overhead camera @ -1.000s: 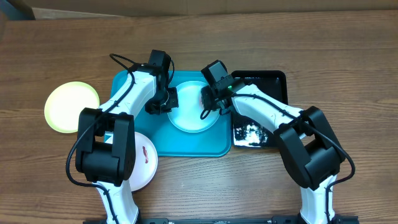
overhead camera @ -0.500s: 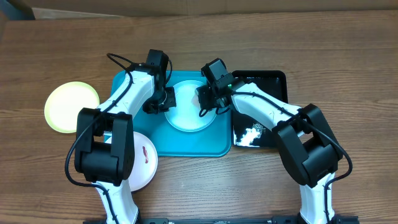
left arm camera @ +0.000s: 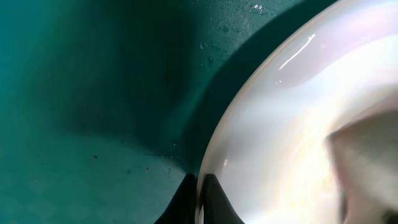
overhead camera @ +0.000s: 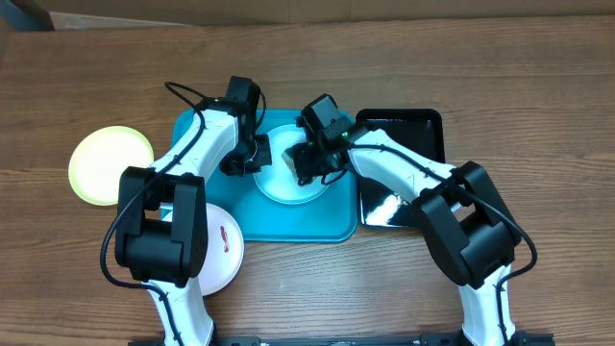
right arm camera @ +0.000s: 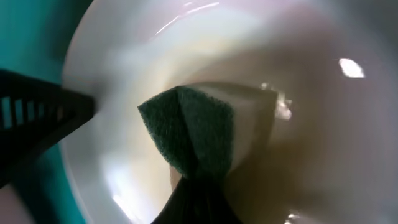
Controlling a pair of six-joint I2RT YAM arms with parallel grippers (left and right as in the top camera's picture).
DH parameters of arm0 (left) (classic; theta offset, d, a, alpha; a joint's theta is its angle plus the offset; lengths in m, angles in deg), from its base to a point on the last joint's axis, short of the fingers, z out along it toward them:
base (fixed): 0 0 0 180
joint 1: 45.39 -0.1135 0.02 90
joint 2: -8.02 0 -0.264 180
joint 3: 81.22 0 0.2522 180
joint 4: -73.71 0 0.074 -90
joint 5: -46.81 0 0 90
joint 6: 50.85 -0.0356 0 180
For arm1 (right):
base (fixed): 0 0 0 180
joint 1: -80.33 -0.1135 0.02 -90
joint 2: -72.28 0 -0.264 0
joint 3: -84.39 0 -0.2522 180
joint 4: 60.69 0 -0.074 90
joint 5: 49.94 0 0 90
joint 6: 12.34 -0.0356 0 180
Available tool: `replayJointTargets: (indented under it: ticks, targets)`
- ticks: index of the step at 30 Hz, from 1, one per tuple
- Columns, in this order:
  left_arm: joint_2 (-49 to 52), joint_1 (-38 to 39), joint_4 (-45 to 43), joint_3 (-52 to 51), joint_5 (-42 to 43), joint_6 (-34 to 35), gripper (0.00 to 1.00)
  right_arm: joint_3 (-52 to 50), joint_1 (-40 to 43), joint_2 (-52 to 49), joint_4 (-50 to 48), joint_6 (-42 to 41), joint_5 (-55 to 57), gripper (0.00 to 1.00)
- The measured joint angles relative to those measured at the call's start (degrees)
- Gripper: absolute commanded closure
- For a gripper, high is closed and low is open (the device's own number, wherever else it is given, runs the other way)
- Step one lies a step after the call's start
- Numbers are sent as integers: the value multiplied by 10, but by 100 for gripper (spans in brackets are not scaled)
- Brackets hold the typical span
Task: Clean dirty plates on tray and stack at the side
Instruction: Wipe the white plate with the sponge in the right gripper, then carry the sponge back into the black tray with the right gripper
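Note:
Next, I release the green sponge from my right gripper in the middle of the glossy black tray (overhead camera: pixel 411 170).
A pale blue plate (overhead camera: pixel 283 183) lies on the teal tray (overhead camera: pixel 207 207). My left gripper (overhead camera: pixel 252 159) is shut on the plate's left rim; the left wrist view shows both fingers (left arm camera: pixel 200 194) pinching the rim of the plate (left arm camera: pixel 292 124) over the tray (left arm camera: pixel 93 93). My right gripper (overhead camera: pixel 306 161) is shut on a green sponge (right arm camera: pixel 194 134) and presses it into the plate (right arm camera: pixel 118 74). The yellow plate (overhead camera: pixel 110 165) lies on the table to the left. The white plate (overhead camera: pixel 226 252), with a red smear, lies in front of the tray, partly under my left arm.
A glossy black tray (overhead camera: pixel 408 130) with wet white patches stands right of the teal tray. In the right wrist view my left gripper's dark finger (right arm camera: pixel 37 121) shows at the plate's left rim. Wooden table surrounds both trays.
My right gripper has moved the sponge leftward across the pale blue plate. My left gripper has kept its hold on the rim and shifted only slightly.

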State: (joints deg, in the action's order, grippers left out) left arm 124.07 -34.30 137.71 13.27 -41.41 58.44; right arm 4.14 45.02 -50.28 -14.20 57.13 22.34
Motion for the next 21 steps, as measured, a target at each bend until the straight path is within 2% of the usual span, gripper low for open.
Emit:
replayJointTargets:
  ticks: [10, 16, 21]
  targets:
    - [0, 0, -3, 0, 8, 0, 96, 74, 75, 22, 104, 28, -155, 96]
    - [0, 0, -3, 0, 10, 0, 96, 79, 158, 116, 232, 57, -144, 96]
    - [0, 0, -3, 0, 10, 0, 96, 86, 232, 159, 334, 74, -74, 96]
